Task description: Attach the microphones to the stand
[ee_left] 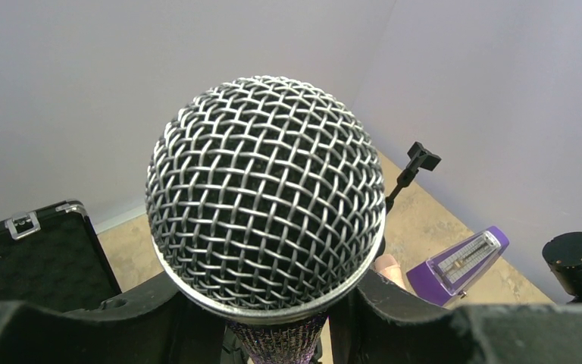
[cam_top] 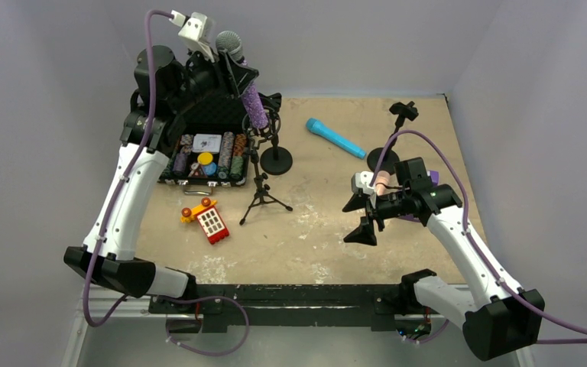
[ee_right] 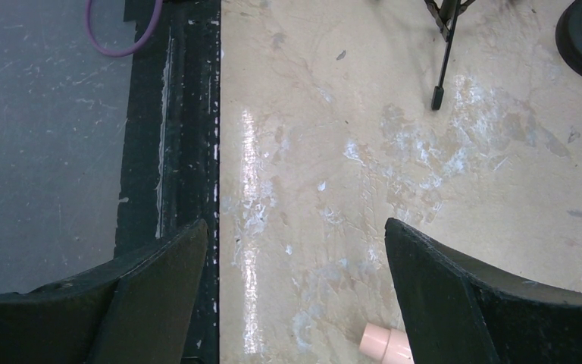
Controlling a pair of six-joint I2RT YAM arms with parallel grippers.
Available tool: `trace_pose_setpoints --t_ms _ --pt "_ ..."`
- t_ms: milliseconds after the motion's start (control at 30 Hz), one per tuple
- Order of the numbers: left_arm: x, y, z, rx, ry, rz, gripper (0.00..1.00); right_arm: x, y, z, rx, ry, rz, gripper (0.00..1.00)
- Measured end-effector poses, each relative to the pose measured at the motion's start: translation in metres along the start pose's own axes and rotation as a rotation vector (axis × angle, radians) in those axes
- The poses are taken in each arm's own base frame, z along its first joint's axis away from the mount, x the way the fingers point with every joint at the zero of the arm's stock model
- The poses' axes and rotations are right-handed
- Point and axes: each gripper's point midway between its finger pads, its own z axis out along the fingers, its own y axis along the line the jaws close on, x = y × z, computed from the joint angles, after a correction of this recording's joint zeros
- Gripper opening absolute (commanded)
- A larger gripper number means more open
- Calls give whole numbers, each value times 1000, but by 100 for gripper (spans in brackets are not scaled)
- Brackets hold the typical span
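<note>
My left gripper has the glittery purple microphone. It will let go of it inside the ring holder atop the black tripod stand (cam_top: pixel 260 126).
My left gripper (cam_top: pixel 233 73) is raised at the back left and shut on the glittery purple microphone (cam_top: pixel 254 105). The microphone's silver mesh head (ee_left: pixel 265 193) fills the left wrist view. Its lower end hangs at the ring holder of the black tripod stand (cam_top: pixel 276 160); I cannot tell whether it touches the holder. The blue microphone (cam_top: pixel 336 138) lies on the table behind the centre. The pink microphone (cam_top: pixel 382 182) lies under my right wrist, and its end shows in the right wrist view (ee_right: pixel 385 345). My right gripper (ee_right: pixel 294 235) is open and empty above the table.
The black tripod stand (cam_top: pixel 260 195) stands in front of a round-base stand. A second round-base stand (cam_top: pixel 383 159) with a clip (ee_left: pixel 423 158) is at the back right. An open case of poker chips (cam_top: pixel 206 153), a toy telephone (cam_top: pixel 208 220) and a purple metronome (ee_left: pixel 462 265) are also on the table.
</note>
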Motion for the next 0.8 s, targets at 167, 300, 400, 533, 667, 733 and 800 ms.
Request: trace_pose_setpoints --t_ms 167,300,400,533,667,733,800 --pt "9 6 6 -8 22 -2 0 0 0 0 0 0 0 90" --pt "11 8 8 -6 17 18 0 0 0 0 0 0 0 90" --pt "9 8 9 -3 6 35 0 0 0 0 0 0 0 90" --pt "8 9 10 -1 -7 59 0 0 0 0 -1 1 1 90" --pt "7 10 11 -1 -6 68 0 1 -1 1 -3 3 8 90" --pt "6 11 14 -2 -4 75 0 2 -1 1 -4 4 10 90" --pt "6 13 16 -2 -2 80 0 2 -1 1 -4 4 11 90"
